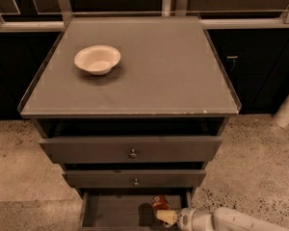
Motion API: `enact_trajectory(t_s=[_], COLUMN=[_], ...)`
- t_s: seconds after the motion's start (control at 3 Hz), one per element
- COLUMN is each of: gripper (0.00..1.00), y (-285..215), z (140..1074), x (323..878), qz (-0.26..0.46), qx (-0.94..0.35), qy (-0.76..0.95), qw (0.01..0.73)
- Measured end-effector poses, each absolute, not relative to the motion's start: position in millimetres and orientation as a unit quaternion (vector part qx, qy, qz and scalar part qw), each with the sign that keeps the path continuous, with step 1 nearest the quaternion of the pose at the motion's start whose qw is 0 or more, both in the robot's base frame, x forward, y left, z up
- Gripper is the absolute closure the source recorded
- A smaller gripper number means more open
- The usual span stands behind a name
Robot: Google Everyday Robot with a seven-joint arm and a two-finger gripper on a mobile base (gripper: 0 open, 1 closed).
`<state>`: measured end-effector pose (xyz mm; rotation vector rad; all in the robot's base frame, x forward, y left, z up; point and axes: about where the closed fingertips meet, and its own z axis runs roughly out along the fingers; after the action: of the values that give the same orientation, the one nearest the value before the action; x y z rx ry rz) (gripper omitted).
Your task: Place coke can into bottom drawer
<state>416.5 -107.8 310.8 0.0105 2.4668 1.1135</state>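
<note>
Next, my gripper lets go of the coke can on the dark shadow on the bottom drawer's inside (149, 209), near its middle.
The red coke can (160, 202) is over the open bottom drawer (116, 211), near its right side, tilted. My gripper (164, 214) reaches in from the lower right on a white arm and is shut on the can, well above the drawer's floor. The drawer is pulled out below the two knobbed drawers, and its front part is cut off by the picture's lower edge.
A white bowl (97, 58) sits on the cabinet top (183, 76) at the back left. The top drawer (130, 149) and the middle drawer (134, 178) stand slightly pulled out. Speckled floor lies on both sides. A white post (288, 106) stands at the right.
</note>
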Motion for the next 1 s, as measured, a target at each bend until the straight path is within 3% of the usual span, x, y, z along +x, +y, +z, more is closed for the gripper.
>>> enact_trajectory(t_s=[1.0], gripper=[1.0], y=[-77], z=[201], x=[461], qz=[0.407], qx=[-0.006], qy=[0.902], qw=[0.143])
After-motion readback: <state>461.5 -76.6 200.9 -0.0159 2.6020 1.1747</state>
